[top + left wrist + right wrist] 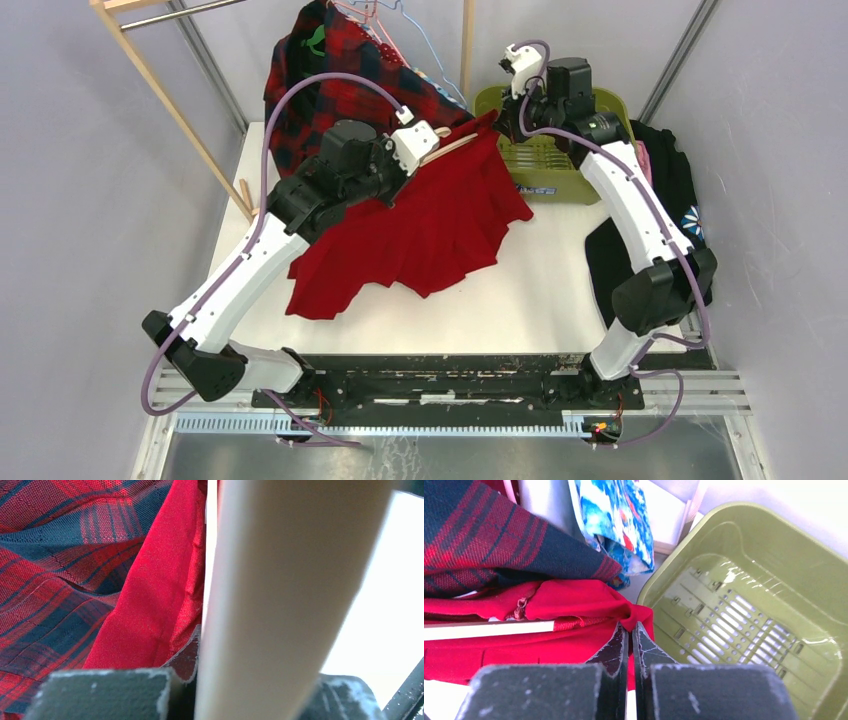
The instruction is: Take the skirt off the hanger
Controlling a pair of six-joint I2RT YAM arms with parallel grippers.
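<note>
The hanger's tip stops short of the skirt's waistband corner in my right gripper; next I free that corner and take the skirt (426, 188) near my left gripper.
The red skirt (430, 225) lies spread on the white table, its waistband raised on a pale wooden hanger (452, 146). My left gripper (428, 143) is shut on the hanger bar, which fills the left wrist view (280, 600) with the red skirt (150, 605) beside it. My right gripper (500, 122) is shut on the right corner of the skirt's waistband (636, 616), next to the green basket. The hanger bar (489, 628) shows white in the right wrist view, running left inside the waistband.
A red and navy plaid garment (340, 80) hangs on the wooden rack (150, 70) at the back left. A green slotted basket (560, 150) stands at the back right. Dark clothes (660, 210) lie at the right edge. A blue patterned cloth (614, 515) hangs behind.
</note>
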